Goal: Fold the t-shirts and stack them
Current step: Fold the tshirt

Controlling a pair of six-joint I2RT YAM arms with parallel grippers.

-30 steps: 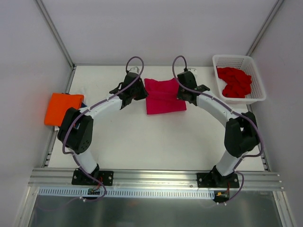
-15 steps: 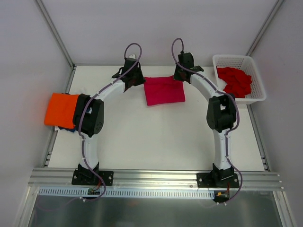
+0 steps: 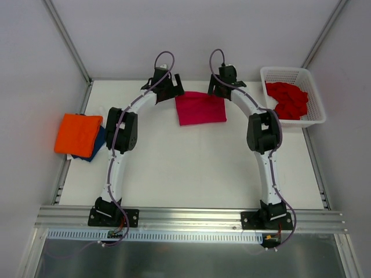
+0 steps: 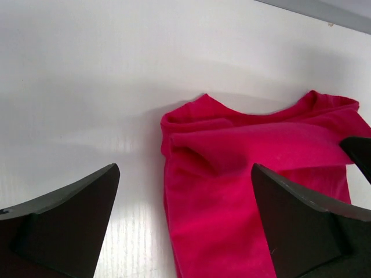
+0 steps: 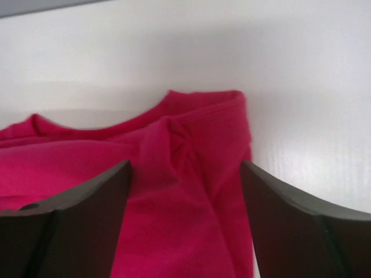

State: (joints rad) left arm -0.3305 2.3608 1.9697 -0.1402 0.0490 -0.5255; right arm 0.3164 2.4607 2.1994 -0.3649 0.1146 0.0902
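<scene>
The crimson-pink t-shirt's flat middle [image 3: 195, 106] [image 4: 239, 208], just nearer than its far fold, is next for my left gripper, which should move in from the t-shirt's corner and close there.
A crimson-pink t-shirt [image 3: 200, 109] lies folded into a rough square at the far middle of the table. My left gripper [image 3: 173, 87] hovers open over its far left corner, and the cloth [image 4: 249, 191] lies loose between and below the wide jaws. My right gripper [image 3: 216, 86] stands open over the far right corner, where the bunched fold [image 5: 174, 185] lies free of both fingers. An orange t-shirt [image 3: 77, 133] rests folded on a dark blue one [image 3: 97, 146] at the left edge. Red t-shirts [image 3: 287, 99] fill the basket.
The white lattice basket [image 3: 313, 119] sits at the far right corner. Metal frame posts and grey walls close in the table at the back and sides. Both arms arch up from the near rail toward the back edge.
Both grippers, shut on the pink shirt's edge a second ago, carried it toward the back of the table and have opened, letting the cloth drop. The arms now reach farther back.
</scene>
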